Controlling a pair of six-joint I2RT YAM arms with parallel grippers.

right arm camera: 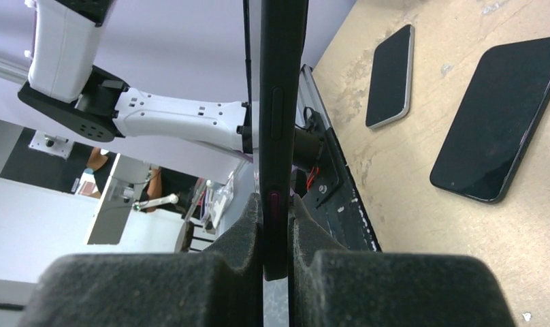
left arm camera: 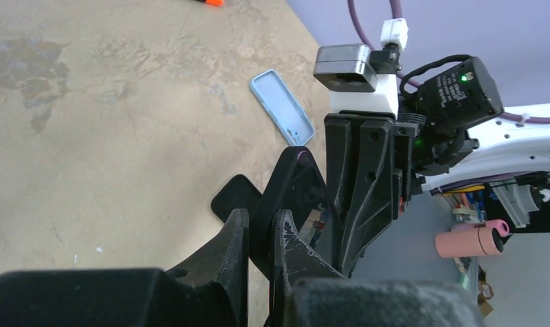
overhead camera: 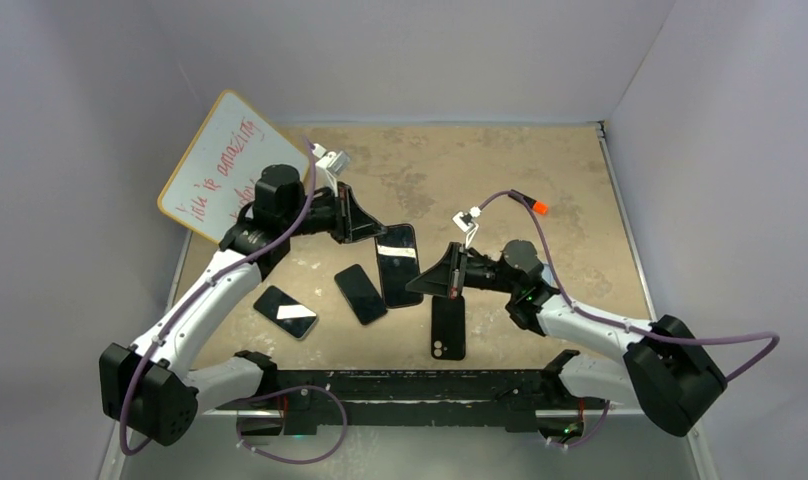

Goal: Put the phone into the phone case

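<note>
The phone slants with the robot's left gripper on its far corner, so that gripper should open and move clear of it while the right gripper squares the phone by its edge (overhead camera: pixel 417 279).
A black phone (overhead camera: pixel 398 262) hangs tilted above the table middle, held between both arms. My left gripper (overhead camera: pixel 365 225) is shut on its far end; in the left wrist view the fingers (left arm camera: pixel 261 225) pinch the dark slab (left arm camera: pixel 293 184). My right gripper (overhead camera: pixel 420 285) is shut on the near corner. In the right wrist view the phone (right arm camera: pixel 282 82) stands edge-on between the pads (right arm camera: pixel 277 204). The phone case (overhead camera: pixel 448 327) lies flat on the table below the right gripper, camera hole toward the arms. It looks black in the left wrist view (left arm camera: pixel 281 105).
Two other dark phones (overhead camera: pixel 360 293) (overhead camera: pixel 286 312) lie flat left of the case, also showing in the right wrist view (right arm camera: pixel 497 116) (right arm camera: pixel 390 68). A whiteboard (overhead camera: pixel 225 165) leans at the far left. An orange-tipped black marker lies on the table behind the right arm.
</note>
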